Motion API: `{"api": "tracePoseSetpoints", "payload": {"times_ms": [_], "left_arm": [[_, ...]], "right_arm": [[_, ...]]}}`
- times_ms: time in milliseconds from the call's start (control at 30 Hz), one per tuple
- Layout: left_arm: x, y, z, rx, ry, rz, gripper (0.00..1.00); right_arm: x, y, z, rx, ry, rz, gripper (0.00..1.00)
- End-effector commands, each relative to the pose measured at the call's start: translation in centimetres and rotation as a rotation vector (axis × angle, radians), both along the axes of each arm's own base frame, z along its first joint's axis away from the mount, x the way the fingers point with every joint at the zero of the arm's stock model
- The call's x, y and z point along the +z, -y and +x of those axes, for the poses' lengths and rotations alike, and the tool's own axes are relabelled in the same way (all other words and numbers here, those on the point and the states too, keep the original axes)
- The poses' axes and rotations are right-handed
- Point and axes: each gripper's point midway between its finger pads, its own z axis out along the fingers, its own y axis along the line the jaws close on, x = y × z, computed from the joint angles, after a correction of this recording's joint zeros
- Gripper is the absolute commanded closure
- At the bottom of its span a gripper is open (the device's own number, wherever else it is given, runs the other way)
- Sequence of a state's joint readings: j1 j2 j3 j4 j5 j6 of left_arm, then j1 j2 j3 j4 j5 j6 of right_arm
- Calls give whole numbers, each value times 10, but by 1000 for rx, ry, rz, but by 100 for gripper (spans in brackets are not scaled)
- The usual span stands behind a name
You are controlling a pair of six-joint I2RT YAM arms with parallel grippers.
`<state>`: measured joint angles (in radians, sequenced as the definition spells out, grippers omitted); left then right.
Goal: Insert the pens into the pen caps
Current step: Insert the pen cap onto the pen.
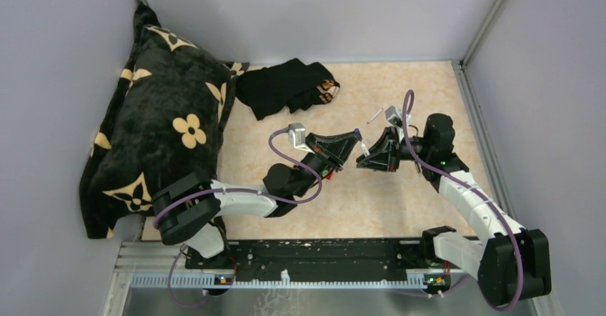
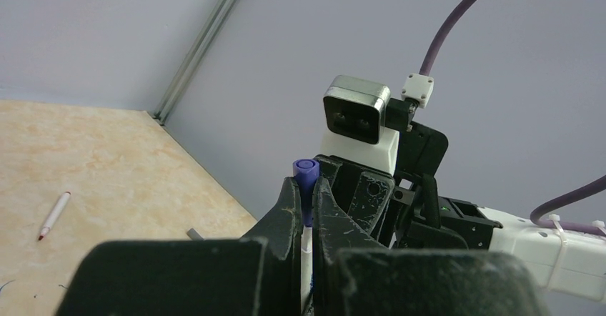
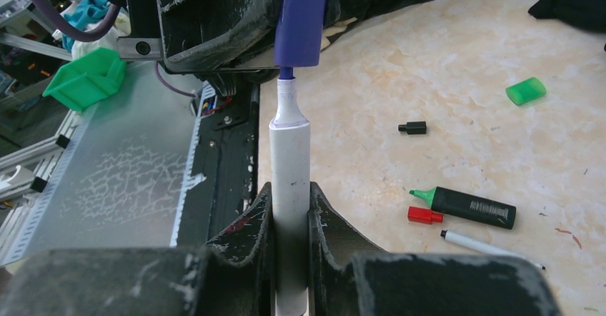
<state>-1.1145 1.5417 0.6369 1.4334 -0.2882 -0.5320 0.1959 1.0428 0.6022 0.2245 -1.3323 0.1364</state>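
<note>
Next, my left gripper needs to push the cap (image 2: 306,173) further onto the pen before opening, as the purple cap is shallow on the pen's nib.
My left gripper (image 1: 354,139) and my right gripper (image 1: 364,156) meet tip to tip above the middle of the table. In the left wrist view the left gripper (image 2: 306,189) is shut on a purple cap (image 2: 306,173), and a white barrel shows below it between the jaws. In the right wrist view the right gripper (image 3: 289,196) is shut on a white-barrelled pen (image 3: 289,159). The pen stands upright with its purple nib at the mouth of the purple cap (image 3: 300,16), in line with it.
On the table lie a green cap (image 3: 525,90), a small black cap (image 3: 412,127), a red cap (image 3: 424,215), a black-barrelled green marker (image 3: 472,206) and a white pen (image 3: 486,247). Another white pen (image 2: 54,216) lies farther off. A black cloth (image 1: 289,86) and a patterned pillow (image 1: 164,130) sit at the back left.
</note>
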Motion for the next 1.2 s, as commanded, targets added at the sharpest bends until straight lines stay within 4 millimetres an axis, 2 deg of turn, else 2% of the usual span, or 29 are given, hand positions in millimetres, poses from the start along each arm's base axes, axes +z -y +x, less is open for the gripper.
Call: {"api": "tracePoseSetpoints", "payload": {"times_ms": [0, 700, 1000, 1067, 1167], "left_arm": [[1, -2, 1, -5, -1, -33, 100], [-14, 4, -9, -73, -15, -27, 100], [-33, 13, -17, -142, -41, -7, 100], [-36, 12, -17, -138, -46, 3, 95], [-33, 8, -17, -124, -44, 13, 79]], "right_arm": [[11, -3, -1, 16, 60, 15, 100], [12, -3, 7, -27, 34, 18, 100], [13, -4, 11, -52, 24, 20, 100], [13, -3, 12, -55, 27, 18, 100], [11, -3, 12, -54, 29, 13, 100]]}}
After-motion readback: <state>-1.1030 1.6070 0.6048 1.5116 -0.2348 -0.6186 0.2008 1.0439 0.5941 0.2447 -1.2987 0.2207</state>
